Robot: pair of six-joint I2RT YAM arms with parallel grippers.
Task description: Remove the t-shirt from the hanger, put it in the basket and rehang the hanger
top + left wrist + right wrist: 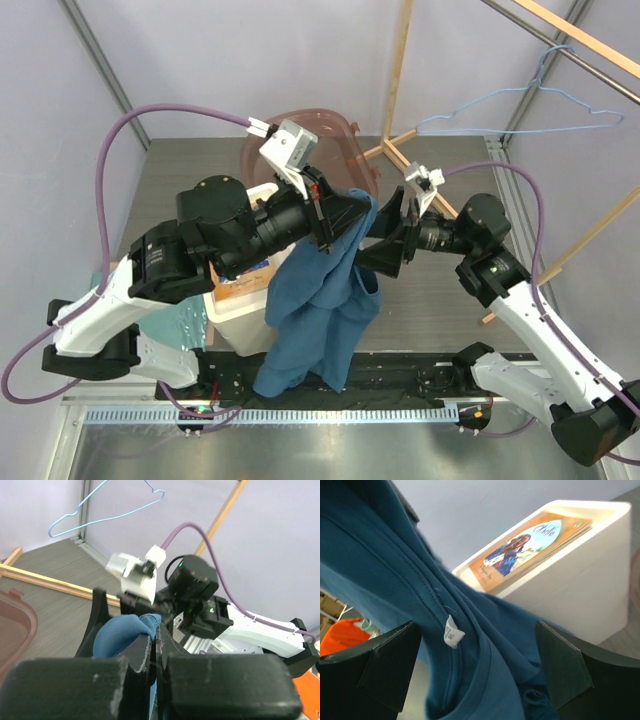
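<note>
I need to next use my right gripper to grab the middle of the hanging t-shirt [352, 284], below the fold that my left gripper holds.
The teal-blue t-shirt [325, 300] hangs in mid-air from my left gripper [352, 212], which is shut on a fold of it [125, 630]. The cloth droops down to the table's near edge. My right gripper [395, 240] is open right beside the shirt; in the right wrist view the shirt's collar with its white label [451, 632] fills the gap between the fingers [565, 672]. The light-blue wire hanger [520, 110] hangs bare on the rack at the back right, apart from the shirt; it also shows in the left wrist view [100, 515].
A white box [240, 300] with an orange printed booklet stands under the left arm, seen also in the right wrist view [560, 555]. A reddish-brown translucent tub [335, 145] sits behind the grippers. Pale wooden rack poles [400, 70] rise at the back right.
</note>
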